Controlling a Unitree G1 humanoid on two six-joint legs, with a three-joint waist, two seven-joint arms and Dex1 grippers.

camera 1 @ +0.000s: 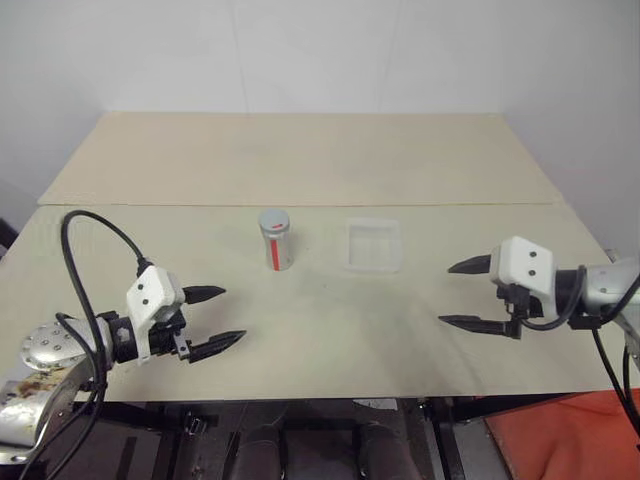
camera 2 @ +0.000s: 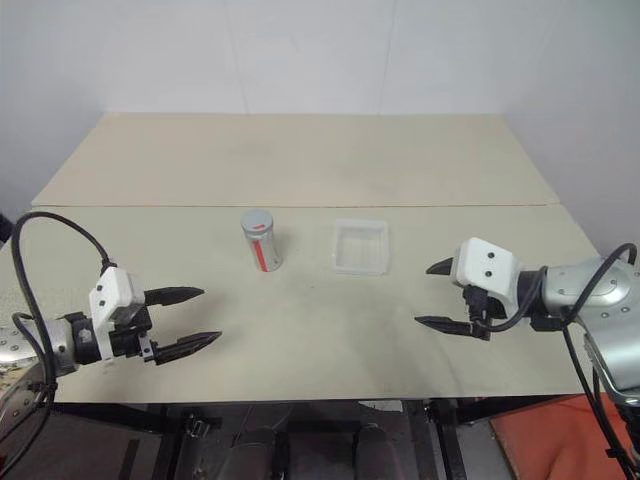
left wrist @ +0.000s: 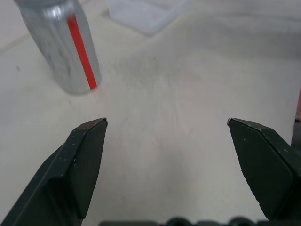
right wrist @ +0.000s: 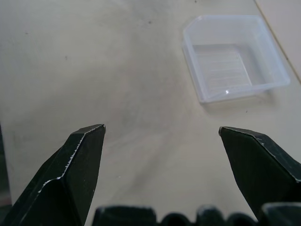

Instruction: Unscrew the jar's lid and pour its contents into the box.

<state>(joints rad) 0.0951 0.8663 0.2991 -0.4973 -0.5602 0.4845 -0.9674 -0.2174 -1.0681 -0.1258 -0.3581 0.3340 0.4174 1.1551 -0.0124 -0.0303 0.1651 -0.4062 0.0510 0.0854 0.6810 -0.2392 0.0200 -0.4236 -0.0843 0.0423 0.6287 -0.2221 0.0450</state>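
Observation:
The robot's left gripper should close on the middle of the silver-grey jar's body [camera 1: 278,250] [left wrist: 66,49], so that the grey lid stays free for the right gripper.
The silver-grey jar [camera 1: 275,240] with a red stripe stands upright near the table's middle, its grey lid [camera 1: 274,220] on top. To its right lies the clear plastic box [camera 1: 373,245], which looks empty in the right wrist view [right wrist: 233,56]. The contents are hidden inside the jar. My left gripper [camera 1: 222,318] is open near the front left of the table, pointing right, short of the jar [left wrist: 63,44]. Open as well, my right gripper [camera 1: 455,293] hovers at the front right, pointing left, apart from the box.
The beige table [camera 1: 320,160] has a seam across it behind the jar and box. A white wall stands behind the table. An orange-red object [camera 1: 570,435] sits below the table's front right corner.

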